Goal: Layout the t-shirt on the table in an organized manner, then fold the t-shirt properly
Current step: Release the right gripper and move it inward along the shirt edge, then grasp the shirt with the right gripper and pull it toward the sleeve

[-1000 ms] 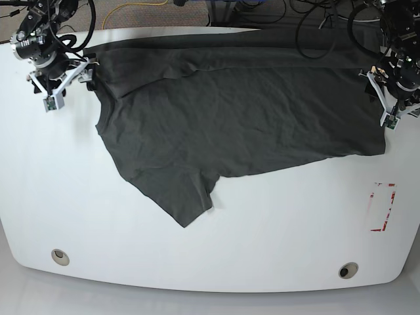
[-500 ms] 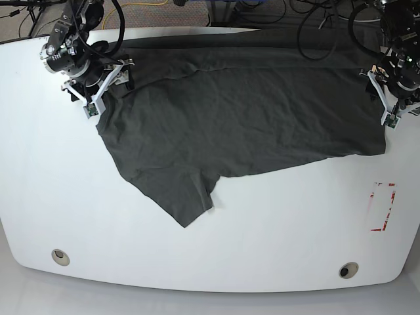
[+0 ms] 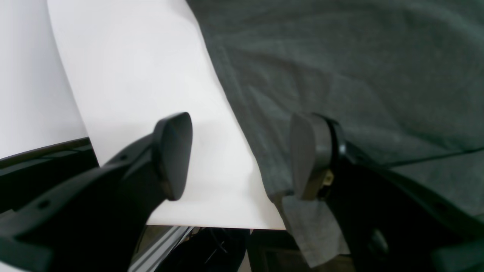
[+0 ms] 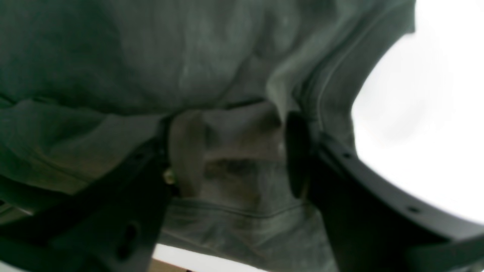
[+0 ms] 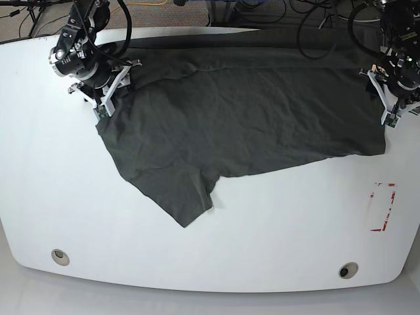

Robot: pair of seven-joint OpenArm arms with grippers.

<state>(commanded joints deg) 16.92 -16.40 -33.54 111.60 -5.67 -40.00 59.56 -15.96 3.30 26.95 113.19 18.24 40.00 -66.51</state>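
A creased fold (image 4: 247,108) bunches the t-shirt's corner under my right gripper. Next, I should move this gripper further inward over the shirt and pinch the cloth there before folding.
The dark grey t-shirt (image 5: 243,111) lies spread over the far half of the white table (image 5: 275,230), one sleeve (image 5: 184,200) pointing toward the front. My right gripper (image 5: 113,90) hovers open over the shirt's upper left corner. In the right wrist view wrinkled t-shirt cloth (image 4: 151,56) fills the space between and under that right gripper (image 4: 242,155). My left gripper (image 5: 377,97) stands open at the shirt's right edge. In the left wrist view the left gripper (image 3: 242,158) straddles the t-shirt's hem (image 3: 340,75): one fingertip (image 3: 174,155) is over bare table (image 3: 132,75), the other over cloth.
Two round grommet holes (image 5: 60,256) (image 5: 348,270) sit near the front edge. A red-outlined rectangle (image 5: 382,207) marks the right side. Cables (image 5: 315,26) hang behind the far edge, where a bit of shirt droops over the table's rim (image 3: 314,234).
My right gripper has moved right, from beside the shirt's left corner to over the cloth itself. The left gripper and the shirt have hardly shifted.
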